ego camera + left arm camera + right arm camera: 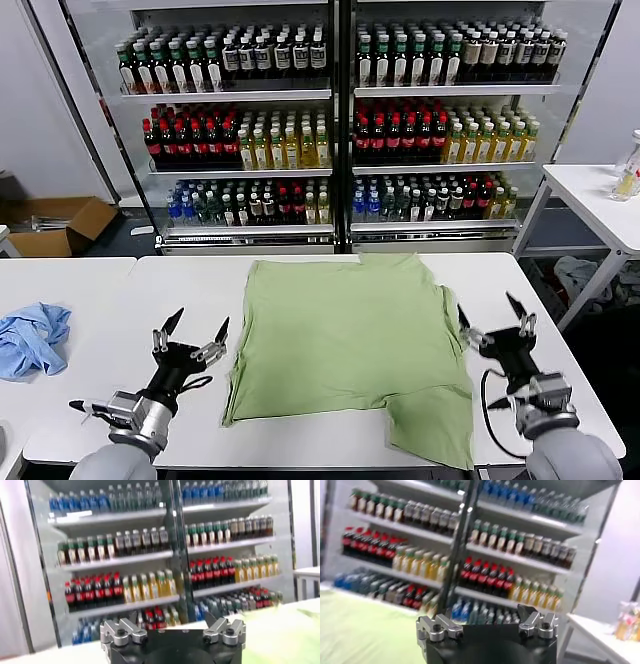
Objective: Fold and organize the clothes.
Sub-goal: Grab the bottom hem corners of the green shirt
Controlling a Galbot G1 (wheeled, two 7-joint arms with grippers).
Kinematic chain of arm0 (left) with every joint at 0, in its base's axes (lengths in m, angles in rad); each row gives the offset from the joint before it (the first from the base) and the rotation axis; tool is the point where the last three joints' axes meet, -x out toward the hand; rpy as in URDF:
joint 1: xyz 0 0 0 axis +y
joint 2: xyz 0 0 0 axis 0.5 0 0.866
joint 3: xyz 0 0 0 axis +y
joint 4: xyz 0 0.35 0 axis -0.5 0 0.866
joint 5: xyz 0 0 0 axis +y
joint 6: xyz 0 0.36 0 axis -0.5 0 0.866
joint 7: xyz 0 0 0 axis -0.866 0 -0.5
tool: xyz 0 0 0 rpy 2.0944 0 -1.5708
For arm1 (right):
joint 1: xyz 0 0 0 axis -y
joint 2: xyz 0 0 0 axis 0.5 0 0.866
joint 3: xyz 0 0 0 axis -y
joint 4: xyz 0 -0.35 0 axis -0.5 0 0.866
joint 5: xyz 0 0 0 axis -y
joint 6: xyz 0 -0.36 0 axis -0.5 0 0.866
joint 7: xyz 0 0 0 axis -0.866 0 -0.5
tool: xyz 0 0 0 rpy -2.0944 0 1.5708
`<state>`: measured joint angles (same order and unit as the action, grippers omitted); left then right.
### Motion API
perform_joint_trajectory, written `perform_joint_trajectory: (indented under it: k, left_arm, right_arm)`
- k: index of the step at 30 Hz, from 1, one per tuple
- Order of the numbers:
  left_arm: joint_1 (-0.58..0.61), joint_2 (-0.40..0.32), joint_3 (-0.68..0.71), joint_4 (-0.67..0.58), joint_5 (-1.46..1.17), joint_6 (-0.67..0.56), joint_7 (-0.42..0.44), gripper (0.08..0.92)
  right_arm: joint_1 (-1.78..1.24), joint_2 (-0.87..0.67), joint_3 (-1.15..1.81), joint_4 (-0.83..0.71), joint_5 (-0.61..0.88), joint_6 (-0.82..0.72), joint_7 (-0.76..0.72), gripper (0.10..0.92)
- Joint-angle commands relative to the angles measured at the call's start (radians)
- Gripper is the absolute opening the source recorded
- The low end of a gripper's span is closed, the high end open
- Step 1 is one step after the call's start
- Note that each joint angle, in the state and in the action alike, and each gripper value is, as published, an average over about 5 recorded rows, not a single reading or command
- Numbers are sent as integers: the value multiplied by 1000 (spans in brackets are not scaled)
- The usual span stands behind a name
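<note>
The near sleeve's outer edge [470, 422] on the light green shirt, just short of the table's front edge, is the part I will close my right gripper on.
The clothes are one light green shirt [350, 335] spread flat on the white table [110, 290], plain side up, with its front right corner reaching the table's front edge. My left gripper [200, 322] hovers open just off the shirt's left edge, near the front of the table. On the other side my right gripper [487, 308] hovers open beside the shirt's right edge. Neither holds anything. In the left wrist view the left gripper [172, 624] shows spread fingers and a strip of green cloth [295, 630]. In the right wrist view the right gripper [487, 620] is spread too, beside the shirt [360, 630].
A crumpled light blue cloth [30, 338] lies at the table's left end. Shelves of bottles [340, 130] stand behind the table. A second white table [600, 200] with bottles is at the right, and a cardboard box [55, 222] sits on the floor at the left.
</note>
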<state>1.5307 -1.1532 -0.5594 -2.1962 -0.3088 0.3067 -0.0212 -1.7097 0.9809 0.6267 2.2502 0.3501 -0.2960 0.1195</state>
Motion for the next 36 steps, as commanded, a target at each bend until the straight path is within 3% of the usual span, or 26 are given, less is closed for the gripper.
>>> perform_joint_trajectory:
  k: [1,9,36]
  left_arm:
    - [154,26,12,-109,-67,221,-76,823]
    - [204,4,49,-81,-67,227,-110,823]
    - [100,-42,138,26,-69,242,-226,823]
  right_arm:
    - [-193,-27,6,46,52,0,-6,823]
    - [-232,-16,10,-16,57,38,-5,823]
    - [-196,4,-36,-79,103,97,22,823]
